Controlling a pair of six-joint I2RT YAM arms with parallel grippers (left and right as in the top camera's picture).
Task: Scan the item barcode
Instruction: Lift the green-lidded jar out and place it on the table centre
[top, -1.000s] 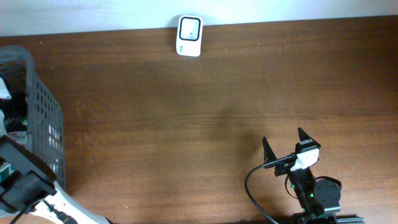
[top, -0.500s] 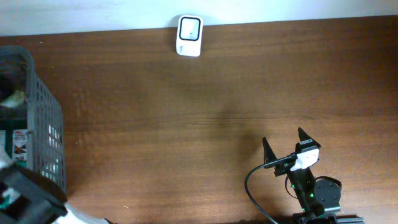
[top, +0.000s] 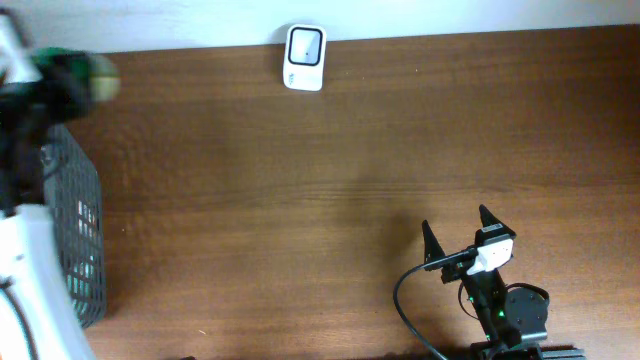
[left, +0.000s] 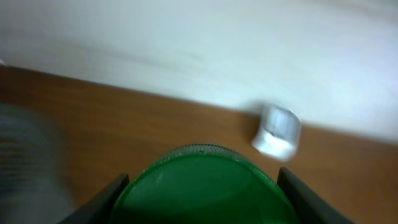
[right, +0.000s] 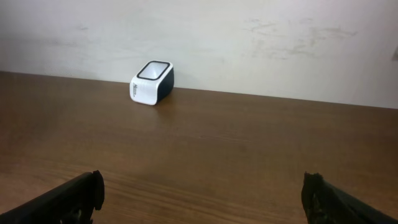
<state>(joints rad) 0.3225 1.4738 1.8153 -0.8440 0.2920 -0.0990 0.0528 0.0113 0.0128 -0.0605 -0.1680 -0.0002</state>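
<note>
I need to release the green item with my left gripper on the table (top: 358, 208) between the white barcode scanner and my right gripper. The green item is now high in the air near the grey basket.
A round green item (left: 202, 186) fills the space between the fingers of my left gripper (left: 202, 202), which is shut on it. From overhead the left gripper (top: 62, 76) is a blur at the far left with the green item (top: 98, 78) at its tip, above the table's back corner. The white barcode scanner (top: 304, 57) stands at the table's back edge, well to the right of the item; it also shows as a white scanner (left: 277, 129) ahead of the left wrist. My right gripper (top: 456, 224) rests open and empty near the front right.
A grey mesh basket (top: 82, 225) stands at the left edge, under the white left arm (top: 30, 280). A pale wall runs behind the table. The scanner (right: 152, 82) is far ahead of the right gripper (right: 202, 193).
My left arm has swung up out of the basket towards the table's back left, carrying the green item. The right arm has not moved.
</note>
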